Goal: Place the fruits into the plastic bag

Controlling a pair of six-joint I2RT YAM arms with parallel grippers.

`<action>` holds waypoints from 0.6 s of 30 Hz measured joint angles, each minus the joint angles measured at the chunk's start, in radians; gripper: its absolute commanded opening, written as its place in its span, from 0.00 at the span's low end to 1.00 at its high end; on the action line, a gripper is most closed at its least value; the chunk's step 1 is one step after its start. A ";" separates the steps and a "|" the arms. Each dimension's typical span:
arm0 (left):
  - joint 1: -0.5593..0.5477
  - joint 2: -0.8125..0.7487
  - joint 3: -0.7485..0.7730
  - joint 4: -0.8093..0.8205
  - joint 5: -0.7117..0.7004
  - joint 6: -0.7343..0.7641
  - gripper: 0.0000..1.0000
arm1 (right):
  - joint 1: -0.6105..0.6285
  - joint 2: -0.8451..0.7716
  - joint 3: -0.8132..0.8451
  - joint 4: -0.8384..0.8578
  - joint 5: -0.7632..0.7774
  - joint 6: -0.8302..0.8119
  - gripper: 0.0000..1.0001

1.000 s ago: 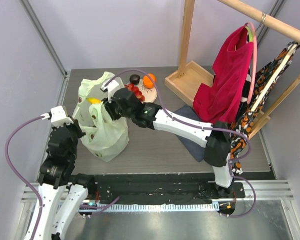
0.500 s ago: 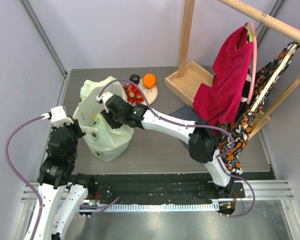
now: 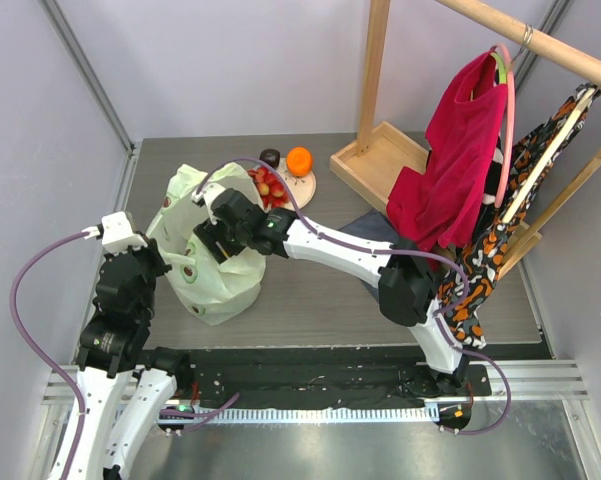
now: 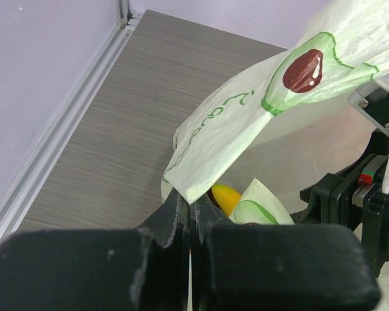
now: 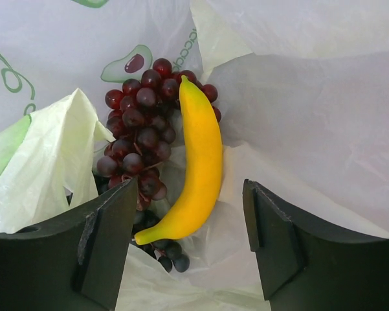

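I need to next move my right gripper to the bunch of red lychees on the round plate and close it on its near-side lychee (image 3: 277, 200).
The pale green plastic bag (image 3: 205, 275) with avocado prints stands at the table's left. My left gripper (image 4: 193, 204) is shut on the bag's rim (image 4: 210, 162). My right gripper (image 5: 191, 223) is open inside the bag's mouth, above the yellow banana (image 5: 197, 162) and the dark purple grape bunch (image 5: 139, 136), which lie free in the bag. In the top view the right gripper (image 3: 208, 240) is over the bag. Red lychees (image 3: 268, 186), an orange (image 3: 299, 160) and a dark round fruit (image 3: 270, 156) sit at a round white plate (image 3: 308, 185) behind the bag.
A wooden rack with a tray base (image 3: 380, 160) stands at the back right, with a red cloth (image 3: 450, 150) and patterned clothes (image 3: 525, 190) hanging from its rail. A dark cloth (image 3: 380, 275) lies on the table under the right arm.
My right gripper has moved left and down into the bag's mouth with the banana and opened; the banana now lies on the grapes. The left gripper has kept still.
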 measured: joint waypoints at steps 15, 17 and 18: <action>0.000 0.000 0.000 -0.001 -0.031 -0.001 0.00 | -0.037 -0.333 -0.362 0.338 -0.105 0.066 0.71; 0.000 -0.001 0.000 -0.002 -0.046 -0.002 0.00 | -0.049 -0.439 -0.459 0.454 -0.119 0.084 0.72; 0.000 -0.002 0.000 -0.002 -0.051 -0.002 0.00 | -0.055 -0.492 -0.507 0.518 -0.123 0.092 0.72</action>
